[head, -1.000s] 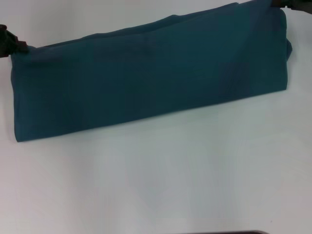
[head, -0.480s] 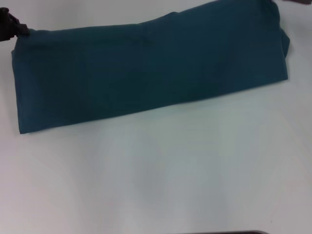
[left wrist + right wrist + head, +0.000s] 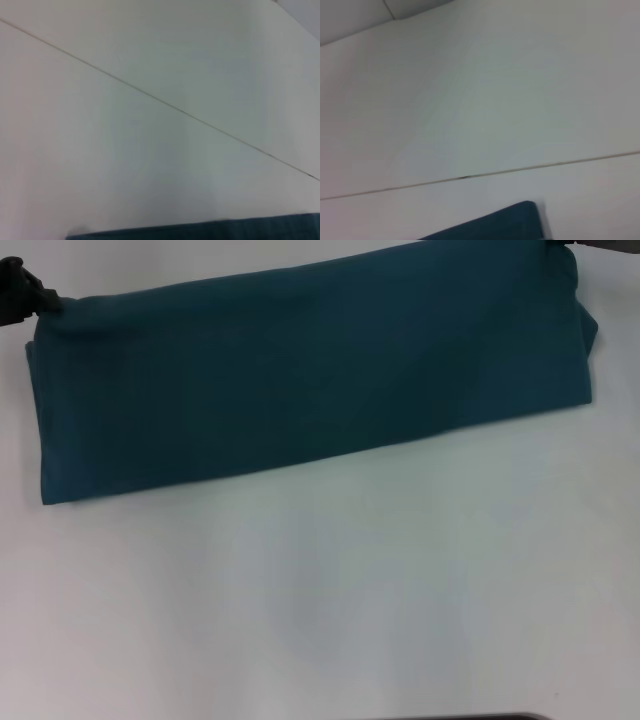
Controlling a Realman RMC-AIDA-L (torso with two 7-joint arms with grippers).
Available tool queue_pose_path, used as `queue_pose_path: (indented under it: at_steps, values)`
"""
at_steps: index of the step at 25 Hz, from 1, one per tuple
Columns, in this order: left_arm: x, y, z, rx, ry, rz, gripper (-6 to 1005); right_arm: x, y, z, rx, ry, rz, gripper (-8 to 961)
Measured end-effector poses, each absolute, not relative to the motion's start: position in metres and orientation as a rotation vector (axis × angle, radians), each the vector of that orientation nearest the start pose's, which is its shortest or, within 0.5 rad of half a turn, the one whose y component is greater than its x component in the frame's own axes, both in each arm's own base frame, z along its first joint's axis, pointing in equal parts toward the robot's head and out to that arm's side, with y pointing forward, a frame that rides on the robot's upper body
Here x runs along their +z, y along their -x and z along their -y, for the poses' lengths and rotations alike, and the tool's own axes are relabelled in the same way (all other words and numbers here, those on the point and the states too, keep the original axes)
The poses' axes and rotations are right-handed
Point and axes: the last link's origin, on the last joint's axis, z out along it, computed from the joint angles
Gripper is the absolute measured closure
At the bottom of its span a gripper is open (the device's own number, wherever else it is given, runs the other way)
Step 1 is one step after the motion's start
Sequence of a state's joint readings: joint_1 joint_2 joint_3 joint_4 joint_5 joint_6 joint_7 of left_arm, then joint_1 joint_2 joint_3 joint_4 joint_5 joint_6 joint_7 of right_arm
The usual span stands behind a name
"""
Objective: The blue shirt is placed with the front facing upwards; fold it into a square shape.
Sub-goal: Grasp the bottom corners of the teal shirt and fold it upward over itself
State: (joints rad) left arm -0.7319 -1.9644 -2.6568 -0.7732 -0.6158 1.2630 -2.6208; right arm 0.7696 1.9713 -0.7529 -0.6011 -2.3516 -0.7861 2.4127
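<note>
Next, I let go of the shirt's corner with my right gripper along the folded blue shirt's far edge [image 3: 521, 246], a little outward from where it grips now.
The blue shirt [image 3: 310, 380] lies folded into a long plain band across the far half of the white table, with no lettering showing. At its far left corner, my left gripper [image 3: 45, 303] is shut on the cloth. My right gripper [image 3: 572, 244] shows only as a dark sliver at the frame's upper edge, holding the far right corner. The shirt's far edge runs straight between the two. A strip of the shirt [image 3: 200, 232] shows in the left wrist view and a corner of the shirt [image 3: 495, 225] in the right wrist view.
The white table [image 3: 320, 590] stretches bare in front of the shirt. A thin seam [image 3: 165, 102] crosses the table surface beyond the shirt. A dark edge [image 3: 460, 717] peeks in at the near border of the head view.
Both grippers have carried the shirt's far edge farther away from me, and the upper layer has settled flatter. The loose fold line seen earlier on top has smoothed out.
</note>
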Motion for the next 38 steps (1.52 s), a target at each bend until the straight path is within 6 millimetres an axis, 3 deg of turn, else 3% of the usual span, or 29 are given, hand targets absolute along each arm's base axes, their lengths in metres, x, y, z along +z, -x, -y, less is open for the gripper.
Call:
queue_pose_path:
  at_steps: [17, 31, 38]
  values:
    - [0.084, 0.287, -0.417, -0.389, 1.841, 1.773, 973, 0.047, -0.256, -0.481, 0.331, 1.886, -1.279, 835]
    - [0.086, 0.289, -0.415, -0.394, 1.822, 1.778, 954, 0.043, -0.251, -0.485, 0.303, 1.890, -1.233, 827]
    - [0.083, 0.299, -0.410, -0.348, 1.777, 1.923, 944, 0.047, -0.246, -0.487, 0.283, 1.926, -1.207, 823]
